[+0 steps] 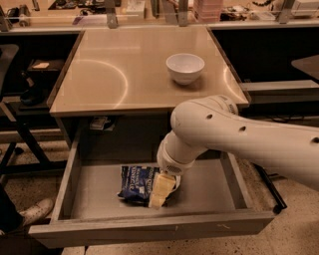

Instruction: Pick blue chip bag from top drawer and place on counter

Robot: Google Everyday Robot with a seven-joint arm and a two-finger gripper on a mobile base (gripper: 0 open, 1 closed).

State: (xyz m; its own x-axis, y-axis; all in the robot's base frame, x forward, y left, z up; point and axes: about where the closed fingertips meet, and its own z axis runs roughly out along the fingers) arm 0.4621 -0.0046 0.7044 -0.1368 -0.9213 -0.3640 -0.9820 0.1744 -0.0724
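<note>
The blue chip bag has my gripper at its end, and next the gripper should shift inward and close on the bag's crumpled middle (147,184).
The blue chip bag (137,183) lies crumpled on the grey floor of the open top drawer (209,191), left of its middle. My gripper (160,191) reaches down from the white arm and sits over the bag's right end, its pale fingers against the foil. The beige counter (114,74) lies above and behind the drawer.
A round white bowl (185,67) stands on the counter at the right. A cluttered pale shelf with metal posts (112,15) runs along the back. A shoe (32,211) is on the floor at the left. A dark chair (15,89) stands at the left.
</note>
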